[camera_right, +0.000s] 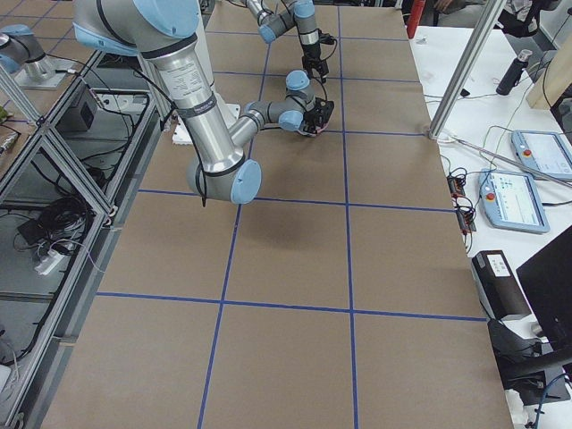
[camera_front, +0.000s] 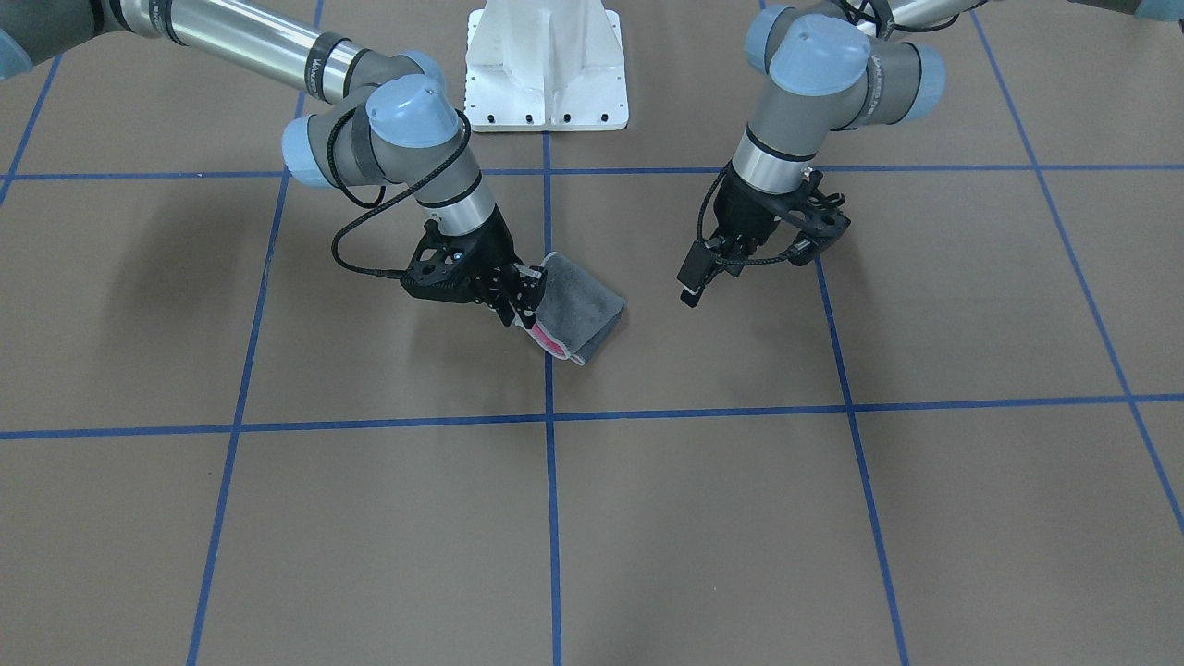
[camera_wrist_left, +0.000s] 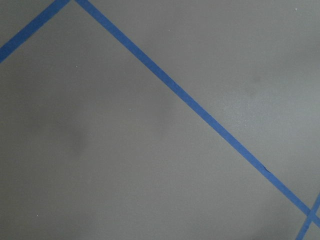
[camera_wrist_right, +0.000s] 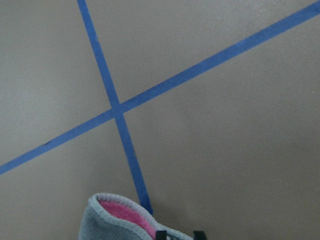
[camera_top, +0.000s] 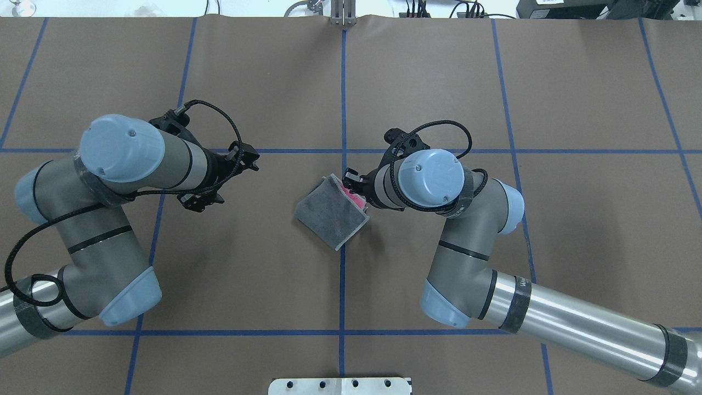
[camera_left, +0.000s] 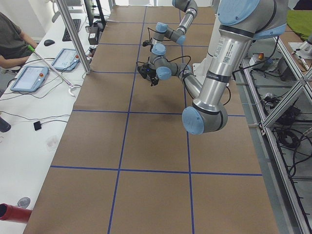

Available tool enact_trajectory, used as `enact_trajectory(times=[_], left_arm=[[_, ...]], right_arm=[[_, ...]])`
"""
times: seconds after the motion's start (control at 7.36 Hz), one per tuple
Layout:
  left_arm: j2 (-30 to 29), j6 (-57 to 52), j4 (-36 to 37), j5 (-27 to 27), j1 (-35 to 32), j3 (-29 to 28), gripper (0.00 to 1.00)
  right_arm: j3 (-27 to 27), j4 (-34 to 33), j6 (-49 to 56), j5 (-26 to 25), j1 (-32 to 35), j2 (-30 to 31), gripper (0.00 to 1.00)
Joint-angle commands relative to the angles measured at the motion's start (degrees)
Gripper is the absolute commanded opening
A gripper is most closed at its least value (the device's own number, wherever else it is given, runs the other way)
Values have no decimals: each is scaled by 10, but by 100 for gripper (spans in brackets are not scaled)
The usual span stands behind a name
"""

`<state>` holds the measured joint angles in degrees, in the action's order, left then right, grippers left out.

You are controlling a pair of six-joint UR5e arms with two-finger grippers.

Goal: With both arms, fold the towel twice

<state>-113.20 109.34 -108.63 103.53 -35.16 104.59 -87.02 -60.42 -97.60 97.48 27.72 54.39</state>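
Observation:
The towel's upper layer ends short of the towel's lower edge and leaves a pink strip showing, so the robot's right gripper needs to open, grab the upper layer's border (camera_wrist_right: 142, 234) and pull them even.
The towel (camera_front: 583, 310) lies folded near the table's middle, dark grey face up, a strip of pink showing at its open edge (camera_top: 355, 202). My right gripper (camera_front: 523, 296) is shut on that edge and holds it slightly raised; in the right wrist view its fingertips (camera_wrist_right: 160, 234) sit at the towel's (camera_wrist_right: 115, 220) curled grey border with pink inside. My left gripper (camera_front: 703, 273) hangs apart from the towel above bare table, open and with nothing in it. The left wrist view shows only table and blue tape.
Blue tape lines (camera_top: 342, 274) grid the brown table. The white pedestal base (camera_front: 546, 74) stands at the robot's side. In the exterior left view a person (camera_left: 12, 44) sits at a side desk with tablets (camera_left: 29, 78), beyond a metal post (camera_left: 73, 36).

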Motion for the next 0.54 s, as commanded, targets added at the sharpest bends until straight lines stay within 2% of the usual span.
enact_trajectory(times=[0.0, 0.27, 0.41], left_arm=[[0, 0, 0, 0, 0, 0, 100], [0, 0, 0, -1, 0, 0, 100], [0, 0, 0, 0, 0, 0, 100]], right_arm=[[-5, -2, 0, 4, 1, 4, 78], [-9, -3, -2, 3, -5, 13, 77], [-8, -3, -5, 3, -11, 12, 73]])
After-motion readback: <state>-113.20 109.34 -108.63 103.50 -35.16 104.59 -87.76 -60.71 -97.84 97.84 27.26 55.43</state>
